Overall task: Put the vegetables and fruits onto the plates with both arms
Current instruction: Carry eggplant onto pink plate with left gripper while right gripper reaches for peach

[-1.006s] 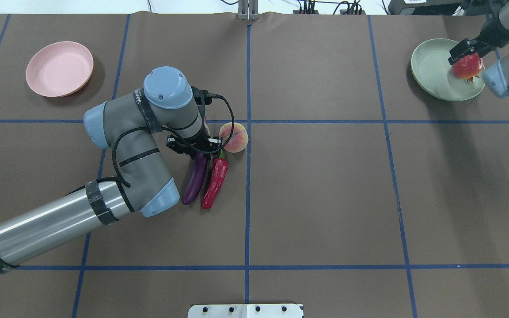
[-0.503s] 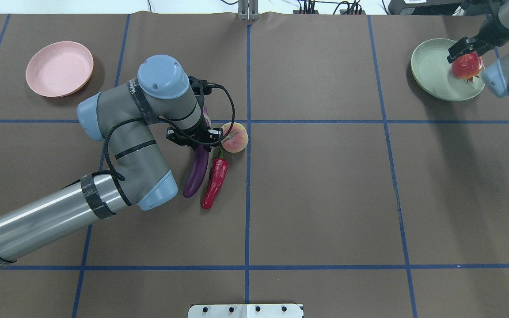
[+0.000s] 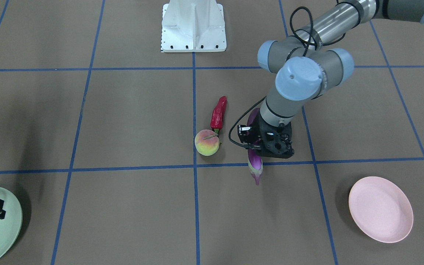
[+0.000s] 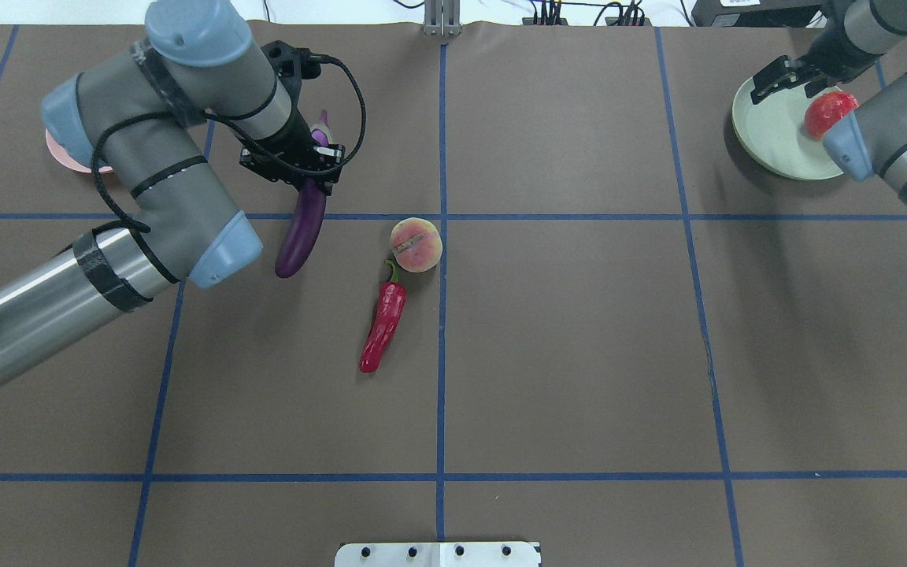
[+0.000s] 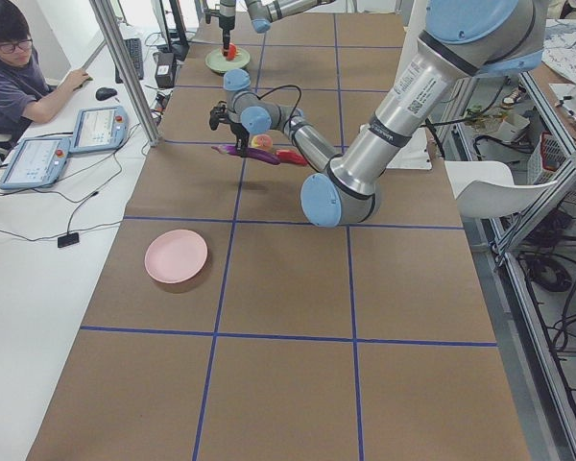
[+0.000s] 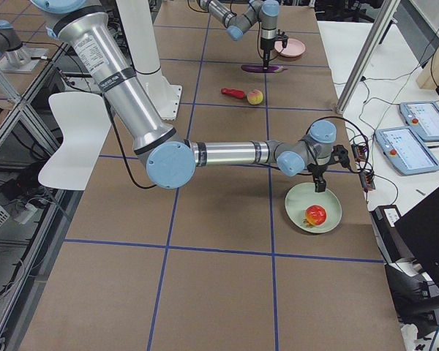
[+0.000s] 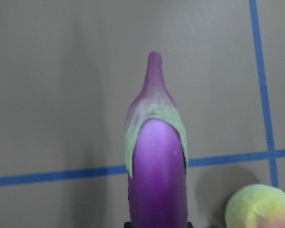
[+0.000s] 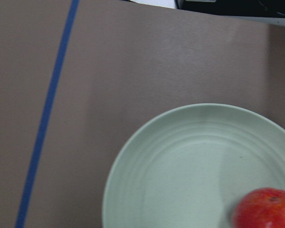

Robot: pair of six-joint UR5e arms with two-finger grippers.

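Note:
The robot's left gripper will let go of the purple eggplant on the pink plate (image 3: 399,208), toward the plate's rim farthest from the peach.
My left gripper (image 4: 305,175) is shut on the purple eggplant (image 4: 301,232) near its stem end and holds it level above the table; it also shows in the front view (image 3: 255,165) and the left wrist view (image 7: 156,161). The pink plate (image 4: 74,162) is mostly hidden behind my left arm; it shows whole in the front view (image 3: 380,209). The peach (image 4: 416,245) and the red chili (image 4: 383,327) lie on the table. The red pomegranate (image 4: 825,113) lies on the green plate (image 4: 772,134). My right gripper (image 4: 778,77) is open and empty above the plate's far rim.
The white base block (image 4: 438,554) sits at the near table edge. Blue tape lines cross the brown table cover. Operators' tablets and cables lie along the left side in the left view (image 5: 72,139).
My left gripper has lifted the eggplant away from the chili and peach and carried it far-left toward the pink plate. My right gripper has let go of the red pomegranate and drawn back.

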